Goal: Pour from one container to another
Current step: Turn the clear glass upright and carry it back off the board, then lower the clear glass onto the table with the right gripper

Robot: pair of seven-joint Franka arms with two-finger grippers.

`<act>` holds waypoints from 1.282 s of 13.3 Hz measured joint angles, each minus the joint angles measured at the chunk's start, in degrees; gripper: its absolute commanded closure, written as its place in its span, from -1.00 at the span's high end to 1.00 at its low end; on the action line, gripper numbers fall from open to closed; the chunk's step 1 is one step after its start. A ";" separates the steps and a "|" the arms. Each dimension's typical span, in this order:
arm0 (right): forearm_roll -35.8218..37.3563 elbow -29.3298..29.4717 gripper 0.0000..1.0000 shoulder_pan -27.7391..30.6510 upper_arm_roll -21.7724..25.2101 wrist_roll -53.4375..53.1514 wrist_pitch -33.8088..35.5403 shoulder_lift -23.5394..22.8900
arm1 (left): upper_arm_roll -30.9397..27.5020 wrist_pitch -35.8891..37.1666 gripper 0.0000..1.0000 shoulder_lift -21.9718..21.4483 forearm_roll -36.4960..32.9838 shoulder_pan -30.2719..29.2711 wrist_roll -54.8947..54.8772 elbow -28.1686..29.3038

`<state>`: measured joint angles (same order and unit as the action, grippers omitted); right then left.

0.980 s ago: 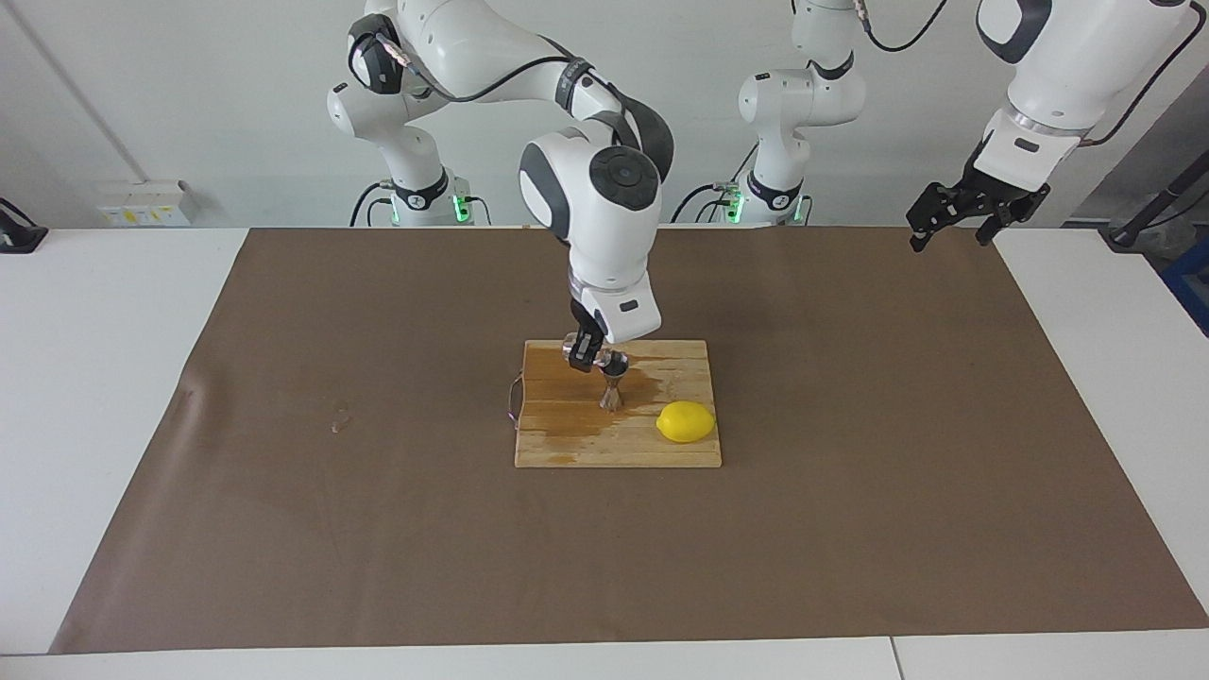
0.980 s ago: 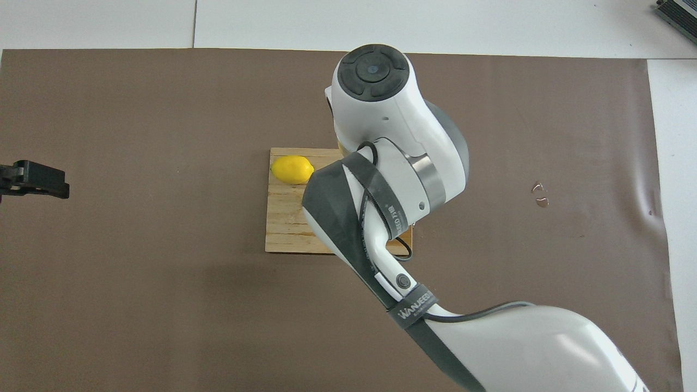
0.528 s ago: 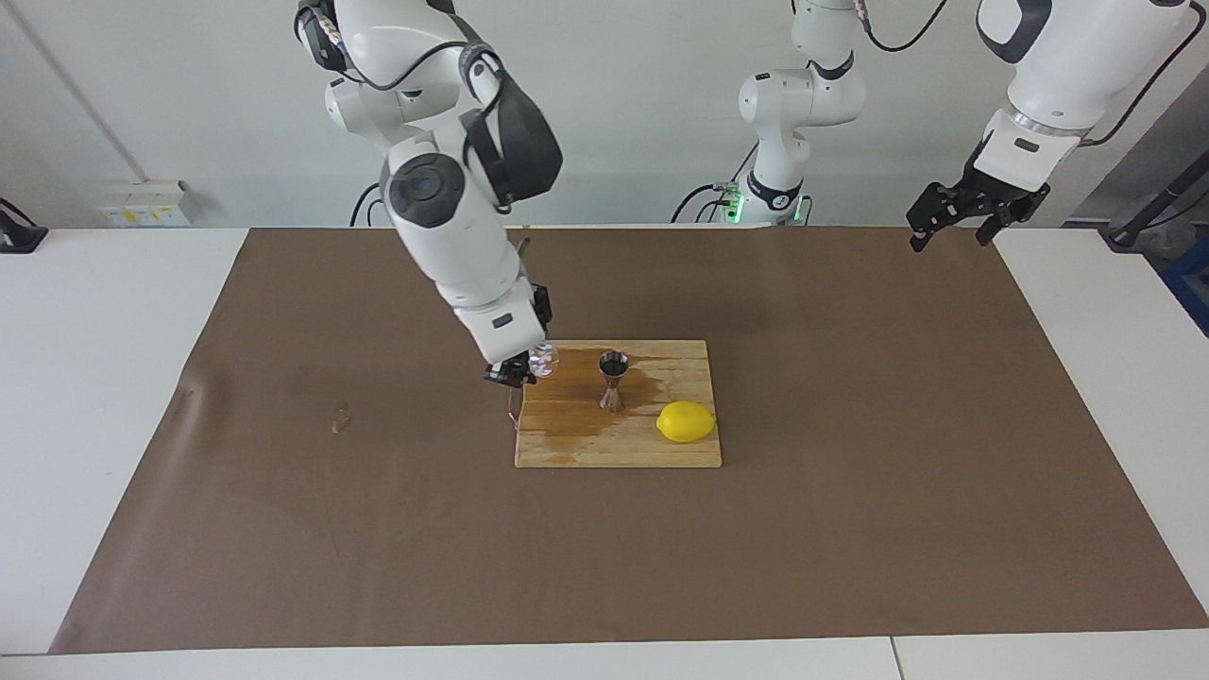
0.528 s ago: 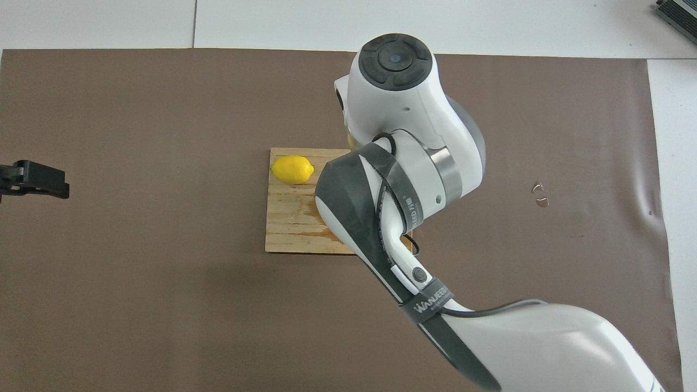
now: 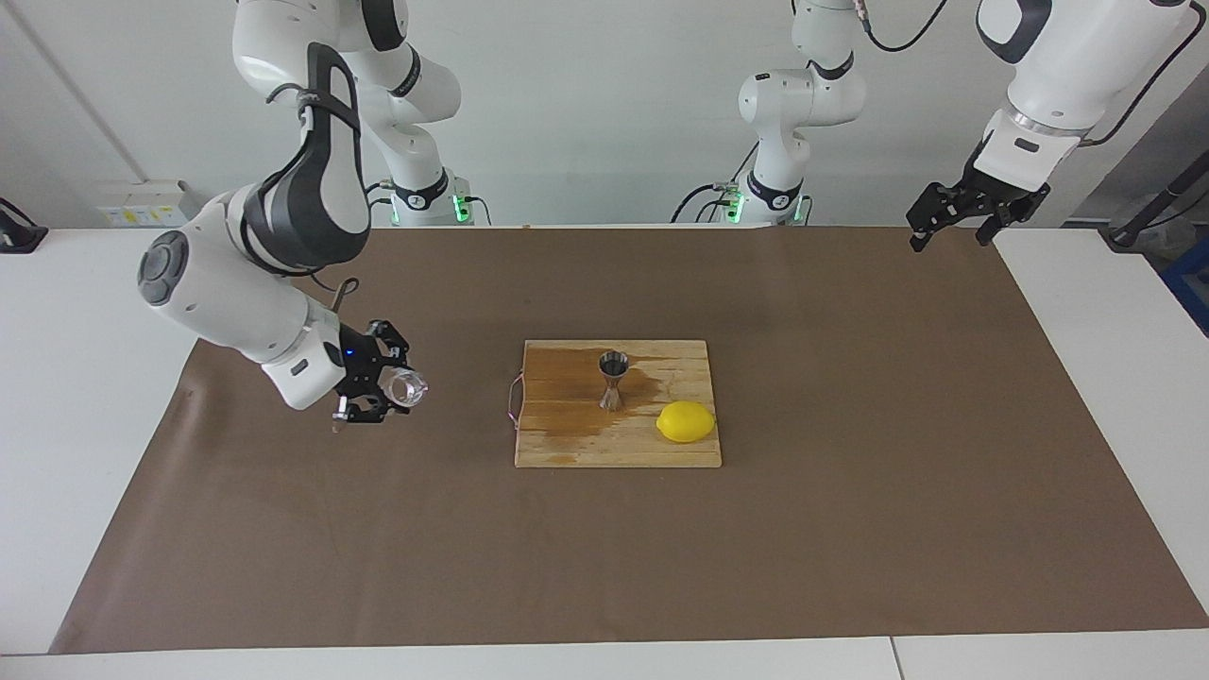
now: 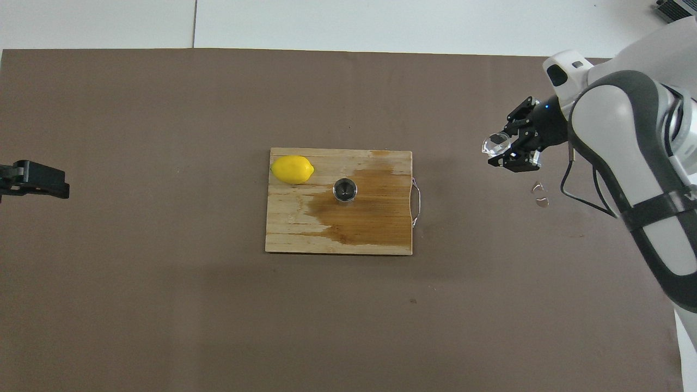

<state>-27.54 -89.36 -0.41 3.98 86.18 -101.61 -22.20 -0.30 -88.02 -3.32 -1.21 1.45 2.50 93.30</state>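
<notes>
Next, my right gripper puts the clear glass cup down on the brown cloth [image 6: 534,196] by the few drops. The cup is tipped in the air over it.
The clear glass cup [image 5: 409,387] [image 6: 496,144] lies tipped on its side in the air, with my right gripper [image 5: 395,389] [image 6: 505,148] shut on it. Both are over the brown cloth, off the board toward the right arm's end of the table. The steel jigger [image 5: 613,378] [image 6: 345,190] stands upright near the middle of the wooden board [image 5: 586,449] [image 6: 288,237]. Nothing is touching it. My left gripper [image 5: 949,231] [image 6: 32,179] waits open and empty, raised at the left arm's end of the table.
A yellow lemon [image 5: 686,421] [image 6: 292,169] rests on the board's corner beside the jigger. A dark wet patch [image 6: 370,212] covers much of the board. A few drops [image 6: 539,195] lie on the cloth under the right gripper. A brown cloth [image 5: 850,529] covers the table.
My right arm has swung from over the jigger off the board toward its own end of the table, carrying the glass cup. The jigger now shows from above. The left arm has not moved.
</notes>
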 measured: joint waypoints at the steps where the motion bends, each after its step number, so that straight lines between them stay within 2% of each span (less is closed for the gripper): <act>1: -1.48 -1.99 -0.68 2.05 0.03 4.21 -0.66 0.18 | 0.00 0.00 1.00 0.00 0.00 0.00 0.00 0.00; 7: -9.81 -13.08 -0.59 13.74 0.07 27.69 -4.52 0.27 | 0.00 0.00 1.00 0.00 0.00 0.00 0.00 0.00; 12: -16.73 -14.33 -0.50 15.87 0.04 36.58 -3.79 -2.36 | 0.00 0.00 1.00 0.00 0.00 0.00 0.00 0.00; 17: -20.79 -14.54 -0.43 18.23 0.02 44.26 1.37 -4.68 | 0.00 0.00 1.00 0.00 0.00 0.00 0.00 0.00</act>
<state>-48.33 -103.89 17.81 4.01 130.44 -100.24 -26.88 -0.30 -88.02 -3.32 -1.21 1.45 2.50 93.30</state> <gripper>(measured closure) 0.507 0.000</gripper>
